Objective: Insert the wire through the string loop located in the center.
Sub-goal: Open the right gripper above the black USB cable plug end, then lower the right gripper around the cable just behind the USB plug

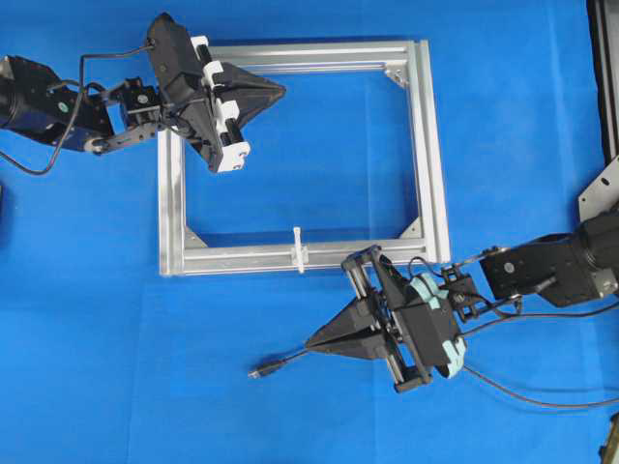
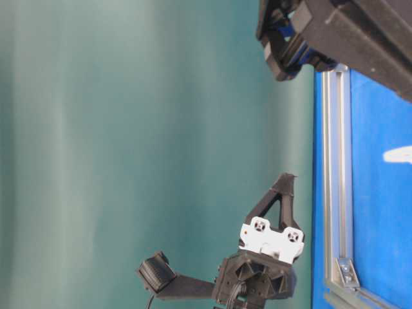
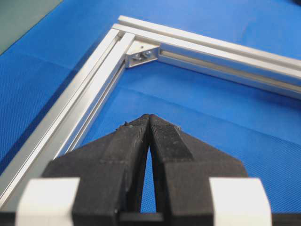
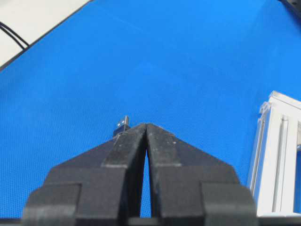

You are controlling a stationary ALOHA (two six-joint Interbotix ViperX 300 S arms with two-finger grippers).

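Observation:
My right gripper is to go to the wire next and close on its thin part (image 1: 307, 352) just behind the plug.
The wire (image 1: 285, 360) is a thin dark cable on the blue mat, with its plug tip (image 1: 257, 370) pointing left. It runs back under my right gripper (image 1: 308, 344), which hovers over it, shut. In the right wrist view the plug tip (image 4: 122, 125) peeks out just beyond the left finger of the right gripper (image 4: 146, 125), and no cable shows between the jaws. The string loop (image 1: 299, 249) is a small white tie standing on the near rail of the silver frame (image 1: 427, 145), above and slightly left of the right gripper. My left gripper (image 1: 283, 92) is shut and empty over the frame's far left corner.
The frame's rails and corner bracket (image 3: 141, 54) lie just ahead of the left gripper (image 3: 149, 117). One frame corner (image 4: 277, 141) shows at the right of the right wrist view. Blue mat covers the table. A long stretch of cable (image 1: 542, 398) trails off to the right.

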